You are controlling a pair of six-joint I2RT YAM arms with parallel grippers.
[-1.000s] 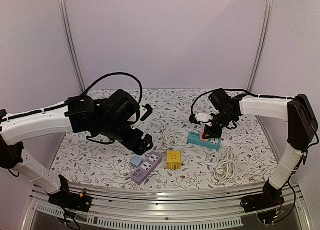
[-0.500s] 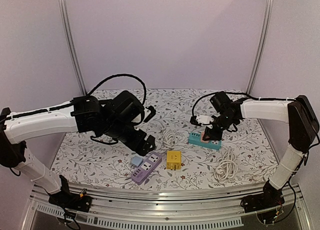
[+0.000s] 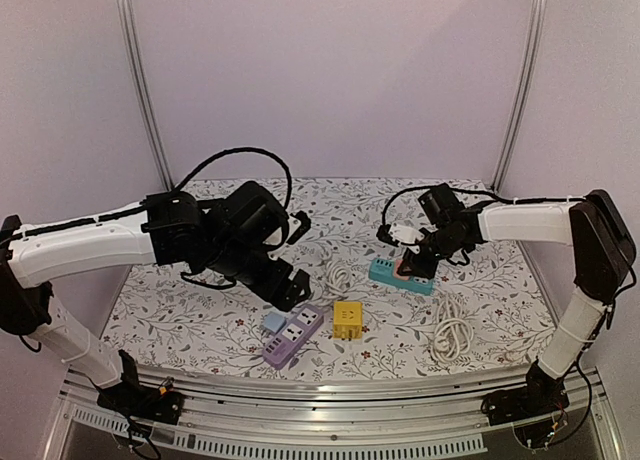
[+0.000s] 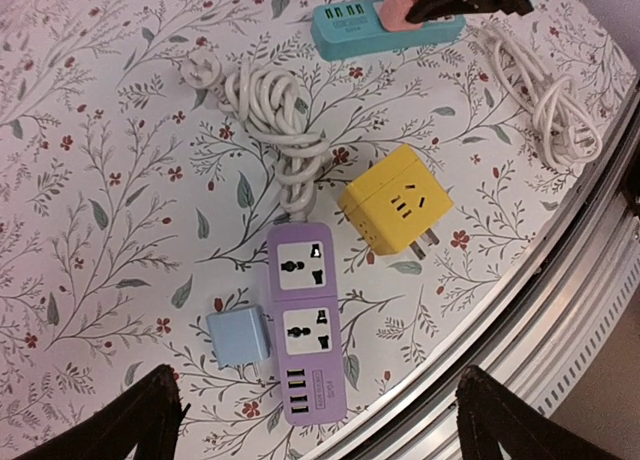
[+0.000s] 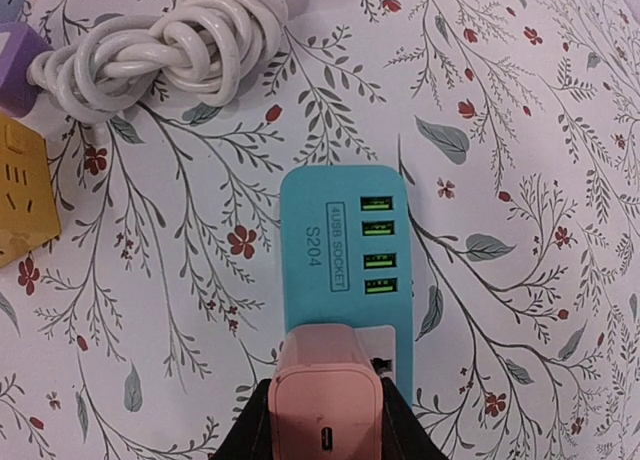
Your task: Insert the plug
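Next, my right gripper releases the pink plug in the white socket (image 3: 403, 265) (image 5: 345, 365) next to the USB ports of the teal power strip. The pink plug now stands over that socket.
My right gripper (image 3: 413, 263) is shut on a pink plug (image 5: 327, 395), which stands over the white socket of a teal power strip (image 5: 345, 270). The strip also shows in the top view (image 3: 401, 275) and the left wrist view (image 4: 385, 25). My left gripper (image 3: 293, 252) is open and empty above the table, over a purple power strip (image 4: 306, 320) with a blue plug (image 4: 238, 340) lying at its left side. A yellow plug (image 4: 395, 200) lies to the right of the purple strip, prongs pointing out.
A coiled white cord (image 4: 275, 110) runs from the purple strip toward the back. Another coiled white cord (image 3: 452, 330) lies at the front right. The metal table rail (image 3: 330, 395) runs along the near edge.
My right gripper has slid the pink plug and the teal strip a little left and back. My left arm moved right a second ago and has held still since.
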